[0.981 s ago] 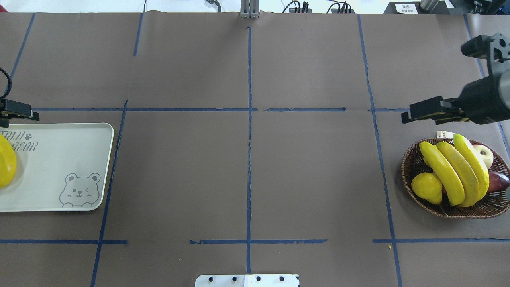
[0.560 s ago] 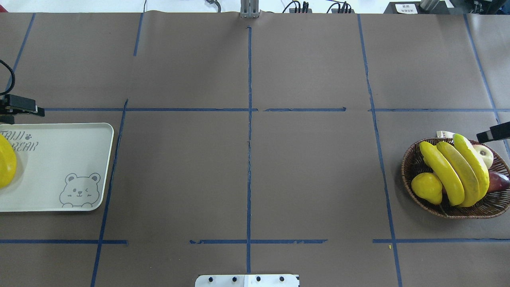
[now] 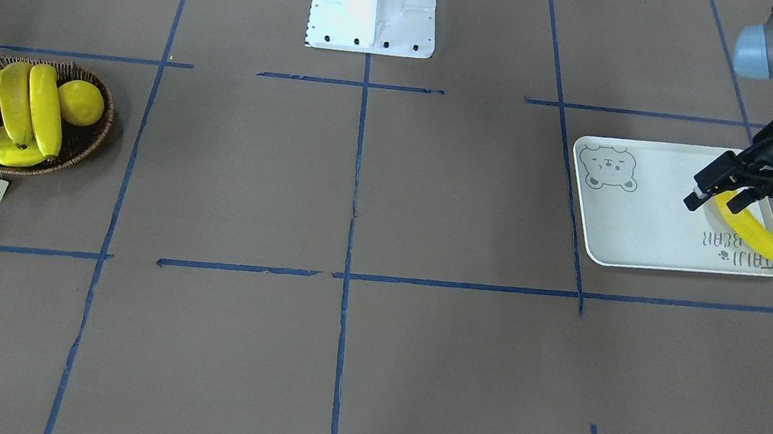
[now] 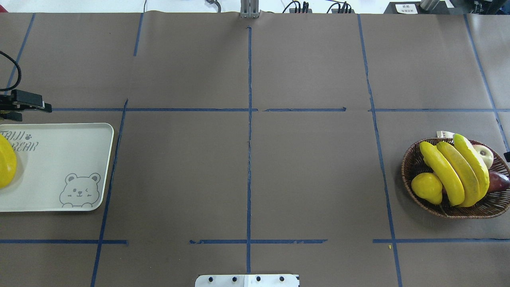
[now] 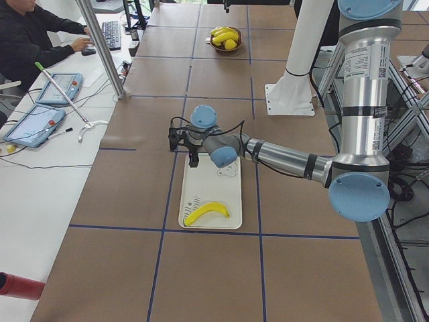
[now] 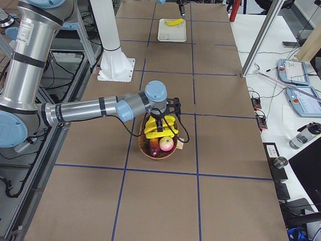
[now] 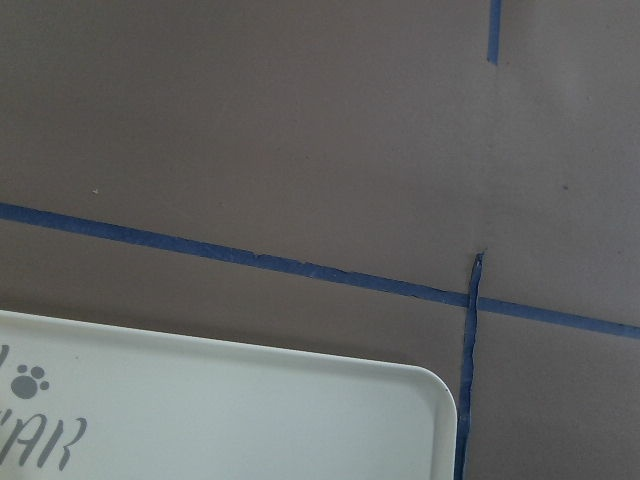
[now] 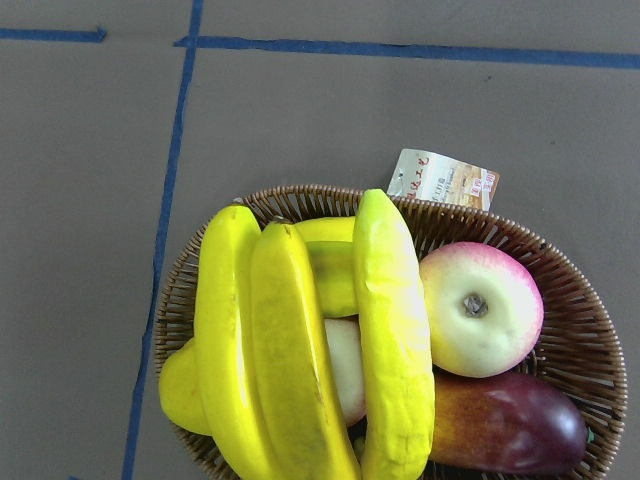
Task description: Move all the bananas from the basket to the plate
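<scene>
Next, my right gripper closes on the banana next to the pale apple, at the banana's end [image 8: 396,455] that is beside the dark red fruit.
Three yellow bananas [image 4: 458,171] lie side by side in the brown wicker basket [image 4: 410,167] at the right; the right wrist view shows them from above [image 8: 290,350]. A fourth banana [image 3: 749,229] lies on the pale bear plate [image 4: 59,159] at the left. My left gripper [image 3: 711,206] is open and empty, high over the plate's far side, well away from that banana. My right gripper [image 6: 162,119] hangs open over the basket in the exterior right view; only a sliver shows at the overhead view's right edge.
The basket also holds a round yellow fruit [image 4: 426,187], a pale apple [image 4: 484,153] and a dark red fruit [image 4: 498,181]. A paper tag [image 4: 444,134] lies by its far rim. The robot's white base [image 4: 247,280] is at the near middle.
The right arm has drawn back almost out of the overhead view, off its right edge. The left gripper has shifted slightly right along the plate's far edge. The bananas have not moved.
</scene>
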Available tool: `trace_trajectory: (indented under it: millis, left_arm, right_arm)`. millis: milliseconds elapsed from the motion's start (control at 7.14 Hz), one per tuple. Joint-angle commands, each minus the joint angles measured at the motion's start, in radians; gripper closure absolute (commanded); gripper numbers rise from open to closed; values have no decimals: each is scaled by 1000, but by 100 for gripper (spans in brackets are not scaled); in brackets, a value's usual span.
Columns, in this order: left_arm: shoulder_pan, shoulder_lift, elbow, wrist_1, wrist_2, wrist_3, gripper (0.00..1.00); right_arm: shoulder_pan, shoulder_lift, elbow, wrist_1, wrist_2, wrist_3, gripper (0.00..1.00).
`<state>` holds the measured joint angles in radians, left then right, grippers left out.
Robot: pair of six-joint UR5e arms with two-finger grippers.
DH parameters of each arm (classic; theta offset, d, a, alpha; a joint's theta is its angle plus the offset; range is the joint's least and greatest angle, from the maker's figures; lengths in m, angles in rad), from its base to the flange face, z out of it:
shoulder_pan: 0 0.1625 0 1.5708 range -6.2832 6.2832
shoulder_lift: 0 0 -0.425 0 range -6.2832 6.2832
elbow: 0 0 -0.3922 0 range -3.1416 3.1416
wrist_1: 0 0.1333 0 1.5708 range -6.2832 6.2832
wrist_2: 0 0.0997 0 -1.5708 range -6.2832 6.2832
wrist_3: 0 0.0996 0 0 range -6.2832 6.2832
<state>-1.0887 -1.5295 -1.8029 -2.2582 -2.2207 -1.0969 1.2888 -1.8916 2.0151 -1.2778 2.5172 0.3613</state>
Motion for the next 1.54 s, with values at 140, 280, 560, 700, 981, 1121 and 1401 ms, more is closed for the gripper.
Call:
trace_trajectory:
  millis: [140, 280, 560, 700, 981, 1121, 1401]
  left_arm:
    - [35, -3, -13, -1, 9, -41, 0]
    - [35, -3, -13, -1, 9, -44, 0]
    - [46, -4, -13, -1, 13, -44, 0]
    - [59, -6, -10, -1, 15, -46, 1]
    - [61, -9, -7, -1, 15, -44, 1]
    - [61, -9, -6, -1, 15, -44, 0]
    - [62, -11, 2, -1, 15, -43, 1]
  right_arm:
    - [-5, -8, -96, -1, 46, -94, 1]
    - [-15, -6, -131, -2, 46, -122, 1]
    - [-60, 5, -167, -2, 46, -142, 1]
    - [-77, 9, -168, -2, 46, -140, 1]
    - [-103, 49, -211, 0, 45, -139, 1]
    - [-109, 66, -232, 0, 43, -139, 1]
    - [-114, 68, -240, 0, 45, -139, 22]
